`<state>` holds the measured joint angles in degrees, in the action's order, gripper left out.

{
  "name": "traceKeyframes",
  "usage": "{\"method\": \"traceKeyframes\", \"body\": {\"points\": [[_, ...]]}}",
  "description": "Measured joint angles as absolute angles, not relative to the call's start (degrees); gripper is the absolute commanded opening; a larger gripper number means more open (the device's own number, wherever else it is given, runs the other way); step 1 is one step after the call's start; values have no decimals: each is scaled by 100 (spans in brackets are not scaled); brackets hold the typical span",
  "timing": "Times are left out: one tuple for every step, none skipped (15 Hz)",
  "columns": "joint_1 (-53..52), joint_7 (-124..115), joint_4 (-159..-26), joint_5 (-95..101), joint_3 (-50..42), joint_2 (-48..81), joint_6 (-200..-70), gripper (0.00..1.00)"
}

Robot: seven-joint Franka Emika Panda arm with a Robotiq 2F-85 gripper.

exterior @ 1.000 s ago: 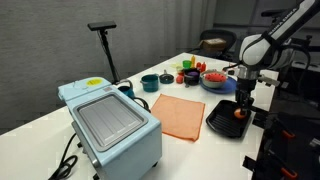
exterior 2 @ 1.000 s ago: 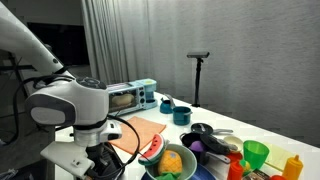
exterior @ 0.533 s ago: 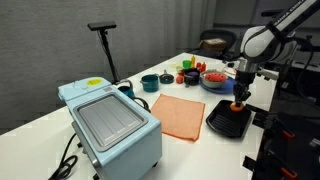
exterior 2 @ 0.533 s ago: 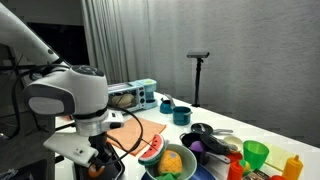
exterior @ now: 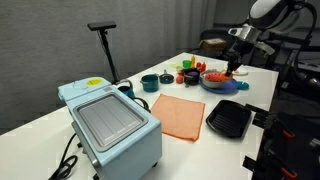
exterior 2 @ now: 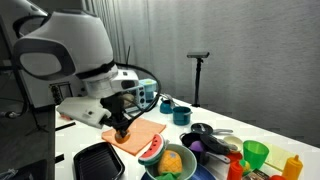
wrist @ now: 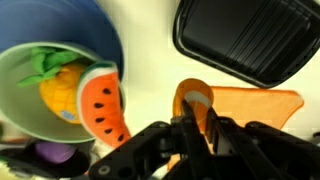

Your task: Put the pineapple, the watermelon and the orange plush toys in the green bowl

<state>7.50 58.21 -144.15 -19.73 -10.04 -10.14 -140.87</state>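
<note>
I will let go of the orange in the green bowl (wrist: 31, 98) next to the pineapple, on the side of the bowl away from the watermelon.
My gripper (wrist: 199, 108) is shut on the orange (wrist: 186, 94), a small orange plush toy with a pale-edged cut face. It hangs in the air between the black tray and the green bowl (wrist: 12, 82). The pineapple (wrist: 55, 85) and the watermelon (wrist: 105, 102) lie inside the green bowl, which stands on a blue plate (wrist: 108, 35). In both exterior views the gripper (exterior: 237, 66) (exterior 2: 122, 128) is raised beside the bowl (exterior: 215, 81) (exterior 2: 150, 172). There the watermelon (exterior 2: 152, 148) and the pineapple (exterior 2: 172, 160) also show in the bowl.
A black tray (exterior: 228, 120) and an orange cloth (exterior: 178, 115) lie at the table's near side. A pale blue toaster oven (exterior: 110, 122) stands by the edge. Two teal cups (exterior: 150, 83), a green cup (exterior 2: 256, 152) and small items crowd round the bowl.
The gripper rose from the black tray with the orange in it. It moved across toward the green bowl.
</note>
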Motion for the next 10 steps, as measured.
{"method": "traceKeyframes", "body": {"points": [[751, 5711, -14242, -1990, -1078, -994, -14090, 4], [753, 5571, -14054, -2000, -1146, -949, -14096, 4], [756, 5429, -13874, -2003, -1202, -882, -14111, 4], [759, 5280, -13695, -2004, -1246, -790, -14135, 4], [765, 5122, -13516, -2004, -1280, -668, -14171, 4], [779, 4948, -13335, -2004, -1305, -515, -14188, 4], [802, 4768, -13157, -2004, -1327, -337, -14191, 4], [835, 4598, -12988, -2004, -1346, -143, -14191, 4], [885, 4438, -12823, -2004, -1361, 67, -14191, 4], [951, 4294, -12668, -2004, -1370, 282, -14191, 4]]}}
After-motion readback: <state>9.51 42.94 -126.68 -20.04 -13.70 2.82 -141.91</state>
